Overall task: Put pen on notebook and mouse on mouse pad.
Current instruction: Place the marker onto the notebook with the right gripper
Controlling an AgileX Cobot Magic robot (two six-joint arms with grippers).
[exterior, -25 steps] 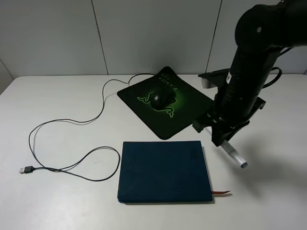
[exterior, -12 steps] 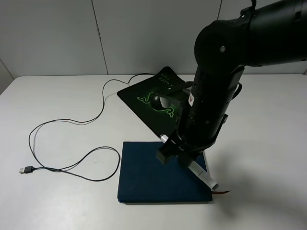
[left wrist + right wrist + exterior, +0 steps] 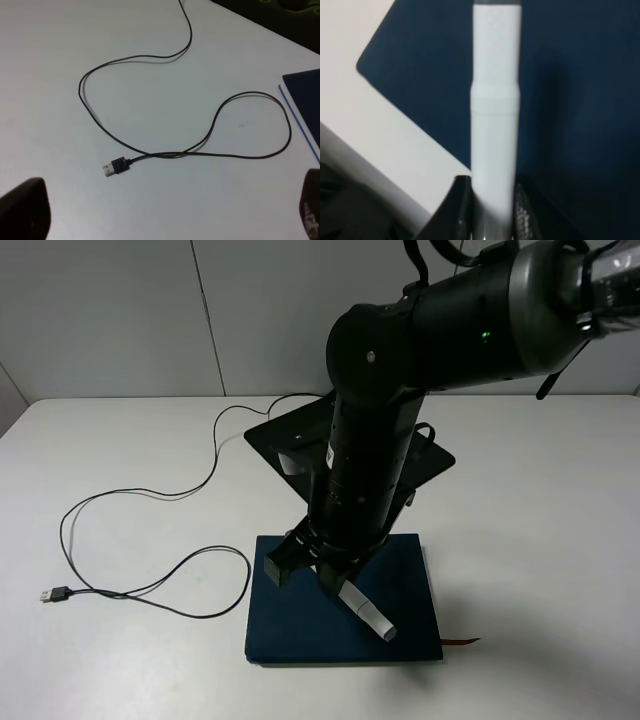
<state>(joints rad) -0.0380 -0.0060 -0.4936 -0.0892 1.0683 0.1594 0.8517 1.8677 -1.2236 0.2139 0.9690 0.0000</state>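
Observation:
The robot's right gripper needs to put the white pen down on the middle of the dark blue notebook's cover [image 3: 343, 598] [image 3: 572, 77].
My right gripper [image 3: 335, 582] is shut on the white pen [image 3: 366, 616], which slants down over the dark blue notebook [image 3: 295, 620] at the table's front. In the right wrist view the pen [image 3: 495, 100] runs out from between the fingers [image 3: 462, 200] above the notebook's cover [image 3: 570, 75], near one corner. The black mouse pad [image 3: 268, 436] lies behind, mostly covered by the right arm, and the mouse is hidden by that arm. Its thin cable [image 3: 214, 455] loops left to a USB plug [image 3: 52, 594]. My left gripper [image 3: 167, 212] is open above the plug [image 3: 115, 166].
The white table [image 3: 120, 660] has the cable loops [image 3: 250, 125] spread over its left half. A brown ribbon [image 3: 462, 643] pokes out of the notebook's front right corner. The notebook's edge [image 3: 305, 95] shows in the left wrist view.
The right arm has swung left with the pen, from beside the notebook's right edge to above its cover. It now hides the mouse and most of the mouse pad.

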